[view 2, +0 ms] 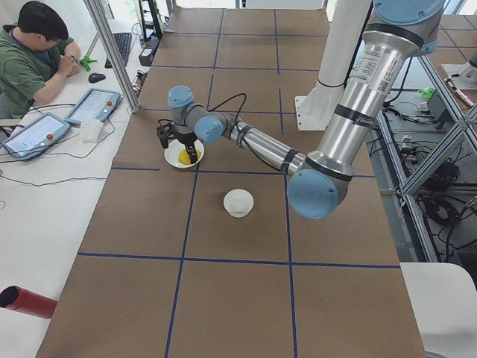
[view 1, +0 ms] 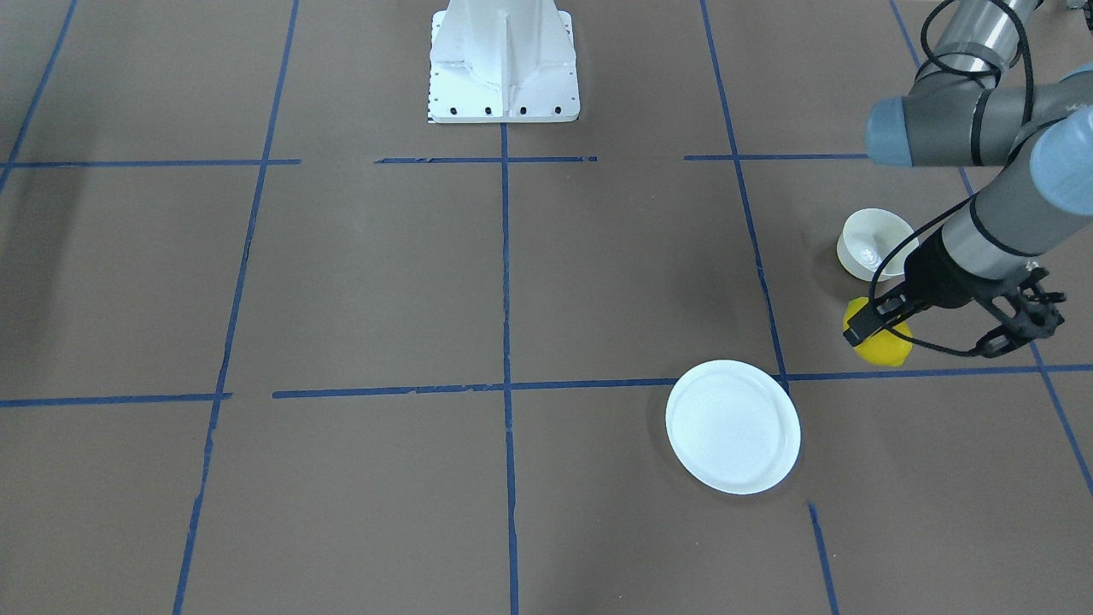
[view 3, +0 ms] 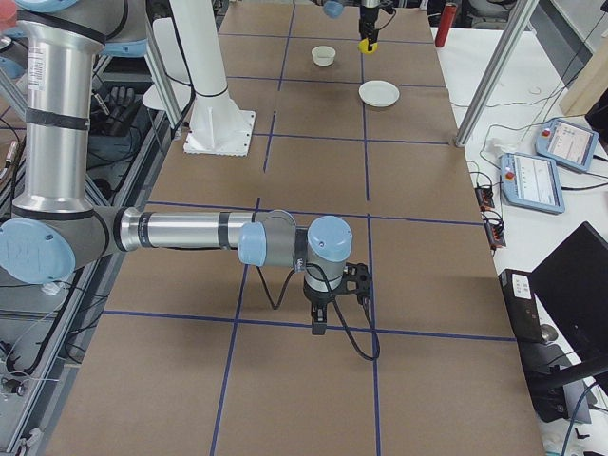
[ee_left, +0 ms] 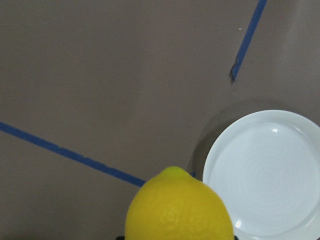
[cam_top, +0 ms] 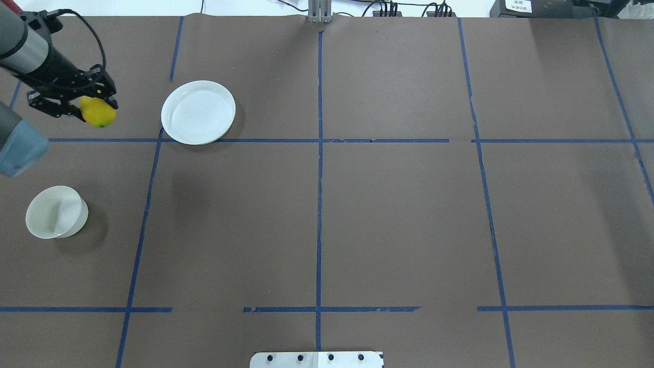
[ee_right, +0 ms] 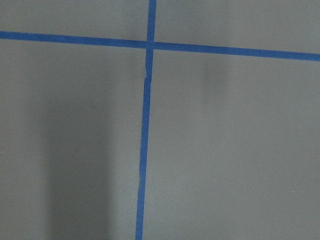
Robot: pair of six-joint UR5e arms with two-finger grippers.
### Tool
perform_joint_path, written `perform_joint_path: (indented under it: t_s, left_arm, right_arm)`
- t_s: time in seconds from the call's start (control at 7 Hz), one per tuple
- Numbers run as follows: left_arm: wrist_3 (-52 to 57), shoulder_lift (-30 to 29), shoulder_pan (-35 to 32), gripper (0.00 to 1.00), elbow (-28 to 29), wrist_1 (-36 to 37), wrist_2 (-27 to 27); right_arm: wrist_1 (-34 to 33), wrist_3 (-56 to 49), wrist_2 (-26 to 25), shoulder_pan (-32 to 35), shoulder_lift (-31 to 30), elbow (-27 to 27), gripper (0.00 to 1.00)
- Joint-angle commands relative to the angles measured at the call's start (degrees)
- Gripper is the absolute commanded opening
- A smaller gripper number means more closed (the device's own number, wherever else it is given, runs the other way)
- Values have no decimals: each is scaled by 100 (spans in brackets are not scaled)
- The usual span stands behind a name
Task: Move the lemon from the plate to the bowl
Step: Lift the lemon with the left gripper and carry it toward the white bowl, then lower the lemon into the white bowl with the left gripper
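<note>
Next, my left gripper releases the yellow lemon inside the small white bowl (view 1: 890, 232), well away from the white plate.
My left gripper (cam_top: 88, 105) is shut on the yellow lemon (cam_top: 99, 115) and holds it above the table, left of the white plate (cam_top: 198, 112) and beyond the small white bowl (cam_top: 55, 211). In the front-facing view the lemon (view 1: 886, 348) hangs between the empty bowl (view 1: 873, 243) and the empty plate (view 1: 733, 425). The left wrist view shows the lemon (ee_left: 180, 210) at the bottom edge and the plate (ee_left: 265, 175) beside it. My right gripper (view 3: 318, 323) shows only in the exterior right view, low over bare table; it is open.
The brown table (cam_top: 388, 214) is marked with blue tape lines. The white robot base (view 1: 504, 64) stands at the middle of the robot's side. An operator (view 2: 33, 60) sits with tablets past the far side.
</note>
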Motion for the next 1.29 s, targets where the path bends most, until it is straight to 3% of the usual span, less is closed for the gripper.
perform_joint_path:
  t_s: [0.0, 0.29, 0.71, 1.14]
  left_arm:
    - [370, 1255, 57, 20, -993, -248, 580]
    - [747, 2380, 136, 20, -1040, -1955, 881]
    - [1066, 2938, 908, 20, -1040, -2533, 980]
    - [1066, 2975, 1191, 21, -953, -2535, 918]
  right_arm:
    - [0, 0, 0, 0, -3, 0, 100]
    - [0, 0, 0, 0, -3, 0, 100]
    - [0, 0, 0, 0, -3, 0, 100]
    - [0, 0, 0, 0, -3, 0, 100]
